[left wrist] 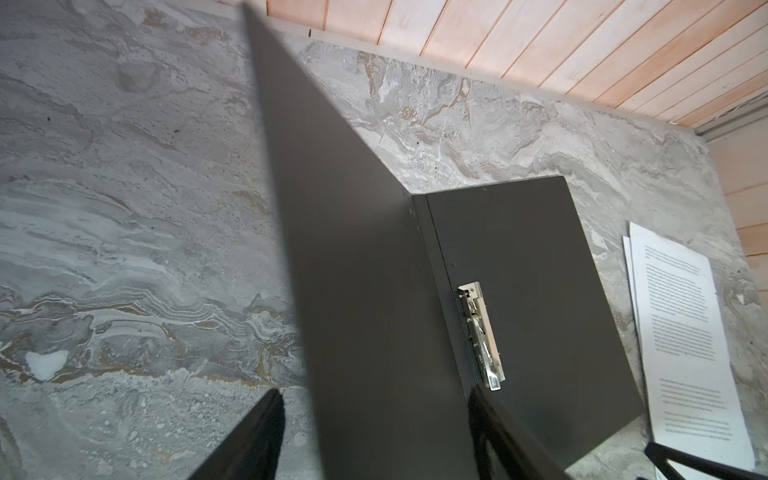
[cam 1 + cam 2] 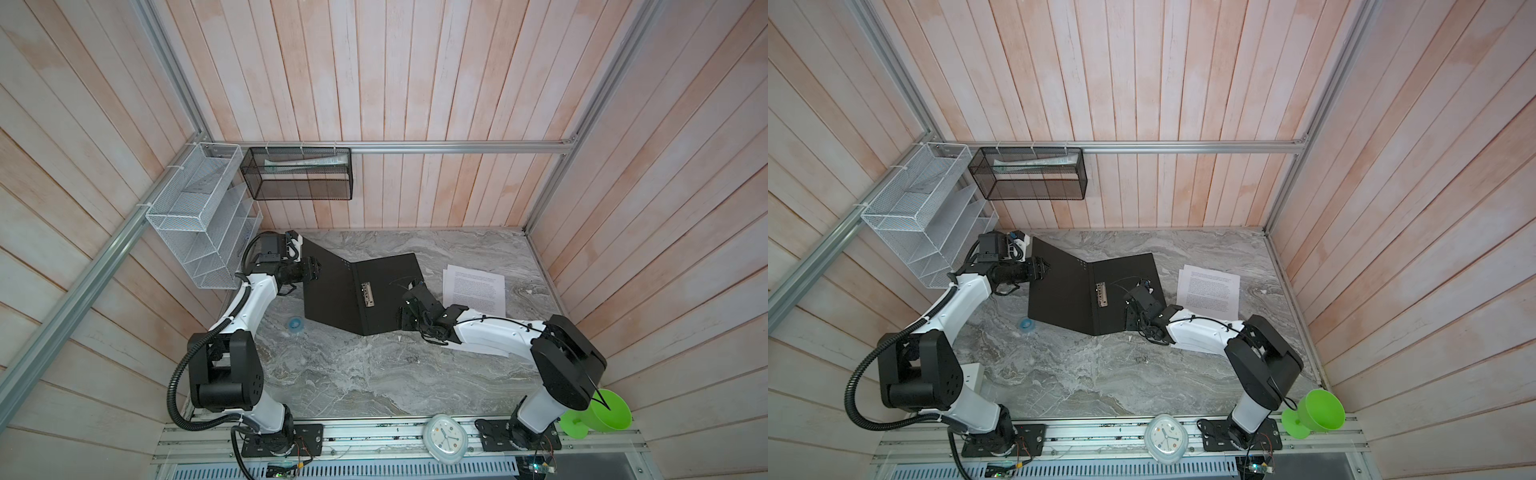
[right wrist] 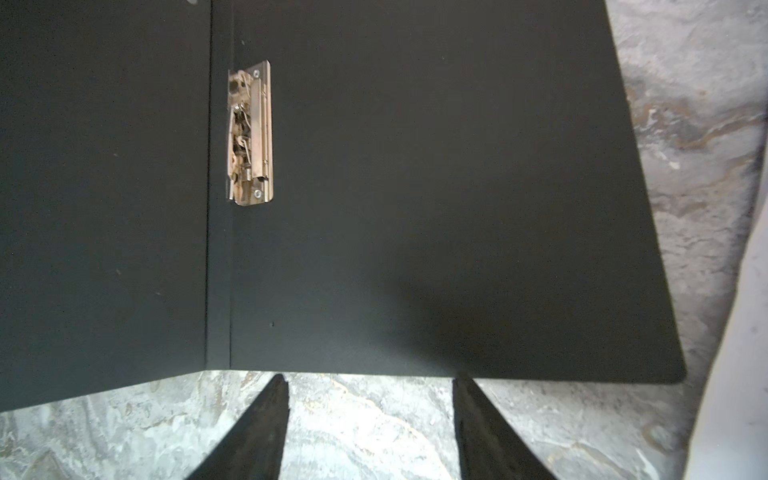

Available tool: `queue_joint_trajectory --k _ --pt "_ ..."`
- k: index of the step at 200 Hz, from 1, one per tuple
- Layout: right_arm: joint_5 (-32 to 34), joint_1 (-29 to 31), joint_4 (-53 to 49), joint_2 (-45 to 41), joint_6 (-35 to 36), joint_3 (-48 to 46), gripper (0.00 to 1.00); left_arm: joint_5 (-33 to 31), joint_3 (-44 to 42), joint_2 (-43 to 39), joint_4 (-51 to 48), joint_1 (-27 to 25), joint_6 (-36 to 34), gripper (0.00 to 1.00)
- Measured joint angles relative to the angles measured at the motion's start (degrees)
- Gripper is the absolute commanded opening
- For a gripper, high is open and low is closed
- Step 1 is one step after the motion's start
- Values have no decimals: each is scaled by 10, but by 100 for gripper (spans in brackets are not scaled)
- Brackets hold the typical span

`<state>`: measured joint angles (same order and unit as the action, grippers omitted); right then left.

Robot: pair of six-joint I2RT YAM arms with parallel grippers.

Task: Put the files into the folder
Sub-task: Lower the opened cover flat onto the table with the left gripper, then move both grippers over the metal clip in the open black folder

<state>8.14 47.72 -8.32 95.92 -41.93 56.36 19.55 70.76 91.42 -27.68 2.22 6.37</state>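
Observation:
Next, the right gripper moves to the near end of the metal clip [image 2: 367, 305] [image 3: 232, 197], on the side by the folder's spine, and closes there.
The folder [image 2: 332, 297] lies open on the marble table, black inside up, with its metal clip [image 2: 366, 294] by the spine. Its left cover [image 1: 353, 249] stands tilted up and passes between the wide-apart fingers of my left gripper [image 2: 318, 268] [image 1: 374, 390], which is open. The right cover [image 3: 436, 187] lies flat. My right gripper [image 2: 403, 326] [image 3: 370, 376] is open, its tips at that cover's near edge with only marble between them. The files [image 2: 476, 293] [image 1: 690, 332], white printed sheets, lie on the table just right of the folder.
A blue tape roll [image 2: 296, 323] lies near the folder's near left corner. A white wire-mesh rack [image 2: 199, 216] and a black mesh basket [image 2: 297, 174] hang at the back left. A clock [image 2: 444, 436] and a green cup [image 2: 598, 411] sit at the front rail.

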Motion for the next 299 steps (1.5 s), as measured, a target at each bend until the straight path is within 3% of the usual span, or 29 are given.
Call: queue_joint_trajectory --k 66,112,131,157,181,191,249,299 --pt "-24 -17 -10 30 4 14 61 39 2 56 12 7 -2 74" --pt "-33 -18 -21 31 3 14 61 31 42 92 15 15 -2 74" --pt "-36 -18 -23 31 2 14 61 24 56 108 15 21 -10 88" --pt "-39 -18 -24 31 0 14 61 6 74 128 3 26 -12 91" --pt "-45 -18 -25 32 0 14 61 -12 75 126 -7 31 -21 94" --pt "-47 -18 -26 34 0 15 61 -23 75 122 -12 34 -27 100" --pt "-59 -18 -51 52 0 39 61 -66 75 49 -31 36 -44 100" --pt "-71 -18 -71 52 0 63 59 -41 119 26 -92 33 -47 96"
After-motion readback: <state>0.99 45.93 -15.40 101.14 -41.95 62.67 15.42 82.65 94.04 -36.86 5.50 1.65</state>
